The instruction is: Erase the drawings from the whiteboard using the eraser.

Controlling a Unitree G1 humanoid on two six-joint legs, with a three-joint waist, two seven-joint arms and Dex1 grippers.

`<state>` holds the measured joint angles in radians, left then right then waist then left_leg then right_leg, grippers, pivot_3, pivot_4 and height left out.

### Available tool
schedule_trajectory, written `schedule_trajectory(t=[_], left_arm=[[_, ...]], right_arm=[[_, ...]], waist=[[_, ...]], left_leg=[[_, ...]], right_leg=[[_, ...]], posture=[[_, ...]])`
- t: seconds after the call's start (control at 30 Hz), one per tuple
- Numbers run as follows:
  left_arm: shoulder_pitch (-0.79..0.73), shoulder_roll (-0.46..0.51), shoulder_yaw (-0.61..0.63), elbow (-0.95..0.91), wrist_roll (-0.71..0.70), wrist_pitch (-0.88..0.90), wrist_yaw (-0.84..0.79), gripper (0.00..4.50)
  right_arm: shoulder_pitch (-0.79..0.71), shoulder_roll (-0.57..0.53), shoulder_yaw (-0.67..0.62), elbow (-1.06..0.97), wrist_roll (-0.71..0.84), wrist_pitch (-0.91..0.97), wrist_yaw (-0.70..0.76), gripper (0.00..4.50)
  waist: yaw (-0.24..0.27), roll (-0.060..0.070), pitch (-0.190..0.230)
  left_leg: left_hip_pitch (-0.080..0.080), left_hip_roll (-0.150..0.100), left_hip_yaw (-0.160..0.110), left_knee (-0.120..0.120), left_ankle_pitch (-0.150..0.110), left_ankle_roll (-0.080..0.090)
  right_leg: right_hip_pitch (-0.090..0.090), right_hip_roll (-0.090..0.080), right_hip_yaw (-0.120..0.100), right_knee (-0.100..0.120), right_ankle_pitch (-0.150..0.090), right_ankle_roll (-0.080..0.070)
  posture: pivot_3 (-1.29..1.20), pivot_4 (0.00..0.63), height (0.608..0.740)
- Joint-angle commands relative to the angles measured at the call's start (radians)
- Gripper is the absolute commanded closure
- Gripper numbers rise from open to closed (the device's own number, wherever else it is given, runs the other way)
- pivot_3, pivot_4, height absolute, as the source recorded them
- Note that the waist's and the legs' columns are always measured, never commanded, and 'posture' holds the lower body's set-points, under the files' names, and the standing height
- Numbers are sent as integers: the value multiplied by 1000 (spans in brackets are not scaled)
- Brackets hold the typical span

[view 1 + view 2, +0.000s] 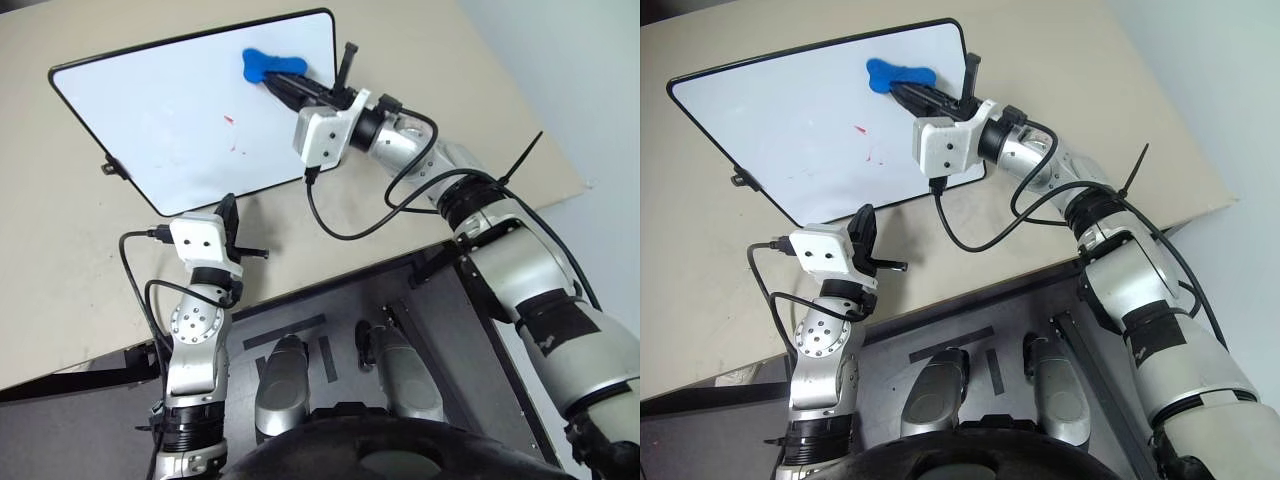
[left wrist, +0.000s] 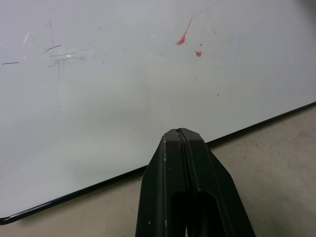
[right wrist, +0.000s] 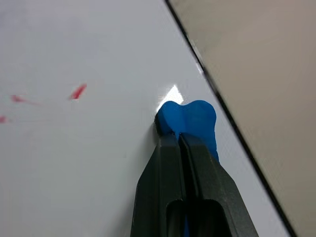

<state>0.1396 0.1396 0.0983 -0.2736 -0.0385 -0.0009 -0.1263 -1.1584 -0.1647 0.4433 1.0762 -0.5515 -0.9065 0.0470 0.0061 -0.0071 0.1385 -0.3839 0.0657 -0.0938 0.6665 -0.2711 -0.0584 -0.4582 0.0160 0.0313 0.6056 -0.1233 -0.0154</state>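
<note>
I will let go of the blue eraser with my right gripper on the beige table, just off the whiteboard's near corner (image 1: 350,212) beside my right arm.
The whiteboard (image 1: 170,110) lies tilted on the beige table. What shows of the drawings is a few small red marks (image 1: 229,120) near the board's middle, also in the left wrist view (image 2: 182,38) and the right wrist view (image 3: 77,91). The blue bone-shaped eraser (image 1: 270,66) sits over the board's far right corner, close to the frame. My right gripper (image 1: 277,83) is shut on the eraser (image 3: 190,116), away from the red marks. My left gripper (image 2: 179,133) is shut and holds nothing. It hovers at the board's near edge (image 1: 229,205).
The beige table (image 1: 60,260) ends in a front edge that passes beneath my left arm. A small black knob (image 1: 108,168) sticks out at the board's left side. Loose black cables (image 1: 330,225) hang from the right wrist.
</note>
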Motion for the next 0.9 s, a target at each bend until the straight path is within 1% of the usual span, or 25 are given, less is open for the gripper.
schedule_trajectory(t=[0.03,0.07,0.27,0.4,0.5,0.6,0.9], left_arm=[[-4,-3,-8,-11,0,-20,0,4500],[-4,-3,-8,-10,0,-21,1,4500],[-7,-2,-10,-4,-1,-22,0,4500],[-10,-4,-13,-1,1,-23,0,4500],[-8,-8,-14,-2,2,-25,4,4500],[-4,-11,-13,-5,4,-26,9,4500],[-4,-14,-11,-1,4,-30,12,4500]], right_arm=[[13,16,-9,-6,34,-1,46,4474],[23,24,-4,0,43,-2,76,4474],[64,95,36,29,63,12,251,4474],[67,144,59,59,42,42,301,4474],[62,164,73,76,25,56,309,4474],[42,167,71,77,14,66,269,4474],[-29,110,39,38,-66,74,-29,4474]], waist=[[0,0,0],[0,0,0],[-3,0,0],[-4,0,0],[-4,0,0],[-3,0,0],[-3,0,0]], left_leg=[[0,0,0,0,0,0],[0,0,0,0,0,-1],[0,0,1,-1,-2,-2],[-1,0,1,-1,-2,-2],[-1,0,1,-1,-2,-2],[-2,0,1,-1,-3,-3],[-5,1,0,-1,-4,-3]], right_leg=[[0,0,0,0,1,-1],[0,0,0,0,3,-5],[0,0,1,-2,3,-5],[-1,0,0,-2,3,-5],[-1,0,0,-3,3,-5],[-1,0,0,-5,3,-5],[-4,0,0,-5,5,-8]], posture=[[0,150,740],[0,150,740],[0,150,740],[0,150,740],[0,150,740],[0,150,740],[0,150,740]])
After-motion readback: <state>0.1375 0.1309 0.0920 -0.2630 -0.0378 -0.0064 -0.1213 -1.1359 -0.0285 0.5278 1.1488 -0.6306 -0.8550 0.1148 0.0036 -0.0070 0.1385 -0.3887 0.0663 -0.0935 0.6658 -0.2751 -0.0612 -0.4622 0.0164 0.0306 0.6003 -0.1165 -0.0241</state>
